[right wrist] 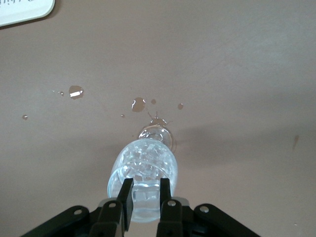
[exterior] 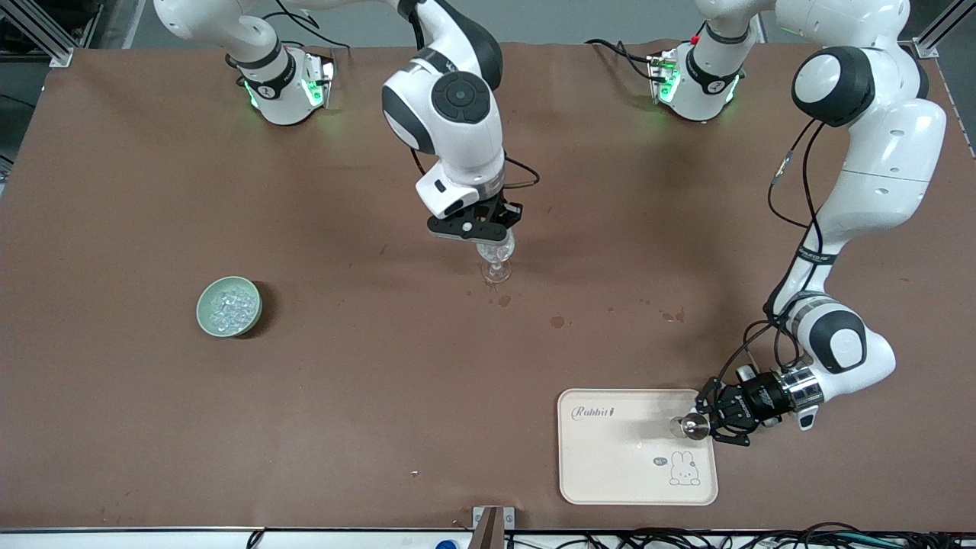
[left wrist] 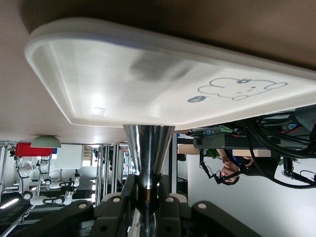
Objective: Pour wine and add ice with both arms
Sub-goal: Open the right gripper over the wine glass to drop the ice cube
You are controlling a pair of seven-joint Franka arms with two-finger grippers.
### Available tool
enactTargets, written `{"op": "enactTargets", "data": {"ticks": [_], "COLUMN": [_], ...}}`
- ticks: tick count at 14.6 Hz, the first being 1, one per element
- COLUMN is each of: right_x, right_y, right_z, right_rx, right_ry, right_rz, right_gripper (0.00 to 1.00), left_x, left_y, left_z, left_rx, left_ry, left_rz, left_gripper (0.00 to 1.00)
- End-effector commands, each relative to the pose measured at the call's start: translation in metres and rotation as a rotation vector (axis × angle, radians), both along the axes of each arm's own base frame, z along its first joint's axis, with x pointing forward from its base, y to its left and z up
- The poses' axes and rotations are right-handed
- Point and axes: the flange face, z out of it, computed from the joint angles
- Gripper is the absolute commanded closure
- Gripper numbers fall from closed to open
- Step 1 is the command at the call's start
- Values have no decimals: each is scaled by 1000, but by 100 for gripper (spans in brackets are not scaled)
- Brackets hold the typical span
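Next, my left gripper puts the steel cup down on the white tray (exterior: pixel 669 425) (left wrist: pixel 138 79) just beyond the ears of the rabbit drawing. The steel cup is at the tray's edge now.
The cut-glass goblet (exterior: pixel 497 267) stands at the table's middle and also shows in the right wrist view (right wrist: pixel 148 155). My right gripper (exterior: pixel 488 232) hangs just over its rim, its fingers shut on a small clear piece of ice (right wrist: pixel 146 190). More ice (exterior: pixel 231 306) fills the green bowl (exterior: pixel 206 316) toward the right arm's end. My left gripper (exterior: pixel 705 423) is at the edge of the white tray (exterior: pixel 610 457), shut on the narrow stem of a shiny steel cup (exterior: pixel 692 425). The cup's flared part (left wrist: pixel 148 143) points at the tray (left wrist: pixel 98 74).
Wet drops (exterior: pixel 557 322) lie on the brown table between the goblet and the tray; they also show in the right wrist view (right wrist: pixel 75 92). The green bowl shows small in the left wrist view (left wrist: pixel 45 142). Cables run along the table's near edge.
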Motion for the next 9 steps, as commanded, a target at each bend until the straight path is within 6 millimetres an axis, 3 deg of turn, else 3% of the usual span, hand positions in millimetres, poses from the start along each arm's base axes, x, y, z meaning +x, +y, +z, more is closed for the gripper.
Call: {"op": "enactTargets", "data": {"ticks": [1, 4, 5, 6, 7, 9], "right_x": [3, 3, 3, 3, 3, 2], "right_y": [7, 7, 7, 7, 7, 7], "right_z": [-7, -7, -7, -7, -7, -7], "right_rx": [5, 4, 4, 4, 3, 4], "right_ry": [-1, -2, -2, -2, -3, 1], "right_rz": [-22, -20, -19, -22, -23, -24], "right_gripper": [95, 89, 74, 40, 16, 12], "left_x": [4, 0, -1, -1, -3, -4], "left_y": [-3, -3, -3, -3, -5, -5], "left_z": [-6, -21, -23, -24, -26, -27], "left_rx": [-11, -12, -19, -20, -19, -10], "left_ry": [-17, -43, -39, -38, -38, -60], "left_rz": [17, 13, 17, 17, 13, 4], "left_gripper": [99, 99, 99, 99, 99, 95]}}
